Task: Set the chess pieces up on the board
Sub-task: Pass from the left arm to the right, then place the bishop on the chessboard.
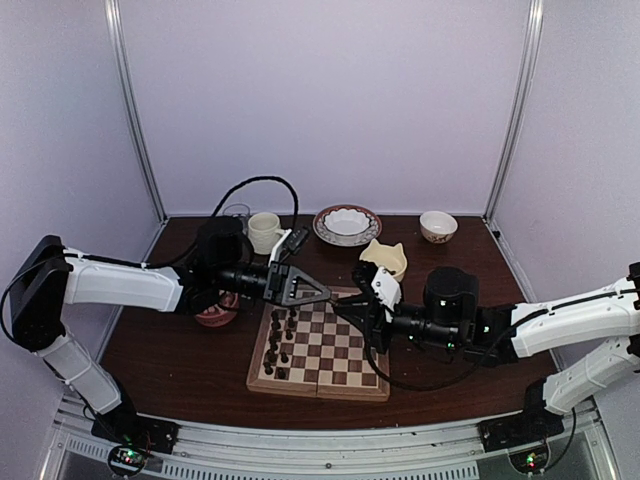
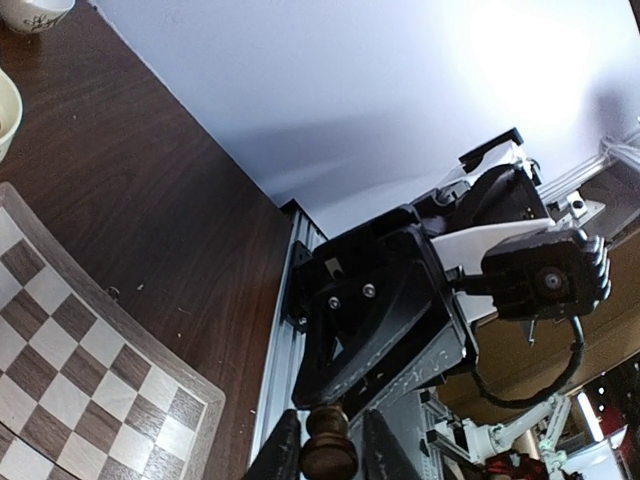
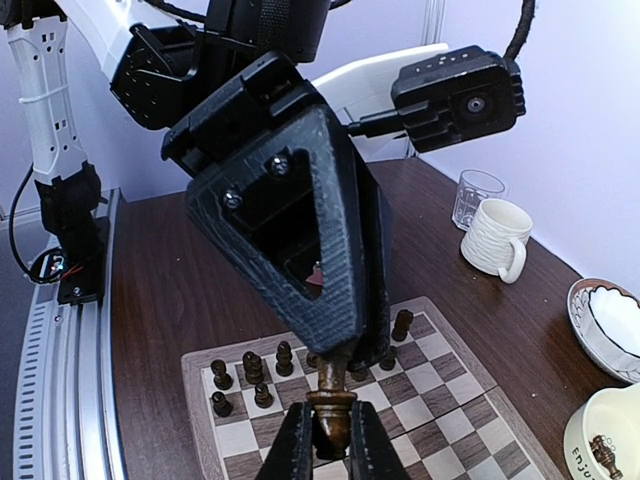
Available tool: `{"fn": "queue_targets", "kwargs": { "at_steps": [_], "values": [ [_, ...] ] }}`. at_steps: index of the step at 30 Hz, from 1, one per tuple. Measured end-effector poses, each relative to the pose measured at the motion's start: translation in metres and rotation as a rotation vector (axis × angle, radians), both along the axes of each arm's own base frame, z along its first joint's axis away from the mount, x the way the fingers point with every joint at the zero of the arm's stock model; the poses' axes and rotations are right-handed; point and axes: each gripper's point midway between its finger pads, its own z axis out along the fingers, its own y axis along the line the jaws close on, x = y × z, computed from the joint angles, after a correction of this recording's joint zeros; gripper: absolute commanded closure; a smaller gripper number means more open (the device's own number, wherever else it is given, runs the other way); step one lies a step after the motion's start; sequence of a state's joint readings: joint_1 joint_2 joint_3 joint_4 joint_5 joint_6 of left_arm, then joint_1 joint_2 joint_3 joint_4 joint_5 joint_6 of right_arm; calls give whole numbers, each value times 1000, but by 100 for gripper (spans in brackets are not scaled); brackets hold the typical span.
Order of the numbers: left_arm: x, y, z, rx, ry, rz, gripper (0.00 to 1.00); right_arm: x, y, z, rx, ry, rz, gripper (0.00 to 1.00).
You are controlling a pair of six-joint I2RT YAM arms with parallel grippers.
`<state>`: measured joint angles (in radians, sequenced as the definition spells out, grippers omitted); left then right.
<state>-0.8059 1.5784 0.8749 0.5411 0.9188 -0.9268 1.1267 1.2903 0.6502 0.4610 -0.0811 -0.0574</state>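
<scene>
Next, my right gripper lets go of the dark chess piece on the pale square [image 1: 372, 369] beside the board's near corner opposite the standing pieces.
The board [image 1: 345, 352] lies at mid table, with several dark chess pieces [image 1: 280, 345] standing along its left side. My two grippers meet tip to tip above the board's far edge. My left gripper [image 1: 322, 296] and my right gripper [image 1: 346, 308] are both shut on one dark chess piece [image 3: 330, 412], each on one end. In the left wrist view the left gripper [image 2: 330, 458] has its fingers [image 2: 283, 452] against the piece's rounded end [image 2: 328, 448]. In the right wrist view the right gripper [image 3: 330, 452] clamps the piece below its collar, above the board [image 3: 440, 405] and the standing pieces [image 3: 250, 372].
A cream mug [image 1: 264, 232] and a glass [image 1: 237, 212] stand at the back left. A patterned plate with a white bowl [image 1: 347, 224] and a small bowl [image 1: 438, 226] stand at the back. A cream cat-eared bowl [image 1: 384, 258] sits by the board's far corner. A reddish bowl [image 1: 216, 312] lies under the left arm.
</scene>
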Motion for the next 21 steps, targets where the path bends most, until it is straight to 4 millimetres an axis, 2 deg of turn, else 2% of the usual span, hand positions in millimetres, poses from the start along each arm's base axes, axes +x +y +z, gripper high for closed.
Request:
{"fn": "queue_targets", "kwargs": {
  "at_steps": [3, 8, 15, 21],
  "values": [
    [1, 0, 0, -1, -10, 4, 56, 1, 0, -1, -3, 2, -5, 100],
    [11, 8, -6, 47, -43, 83, 41, 3, 0, 1, -21, 16, -16, 98],
    [42, 57, 8, 159, -212, 398, 37, 7, 6, 1, -108, 100, -34, 97],
    [59, 102, 14, 260, -335, 642, 37, 10, 0, -10, -323, 243, -87, 99]
  ]
}}
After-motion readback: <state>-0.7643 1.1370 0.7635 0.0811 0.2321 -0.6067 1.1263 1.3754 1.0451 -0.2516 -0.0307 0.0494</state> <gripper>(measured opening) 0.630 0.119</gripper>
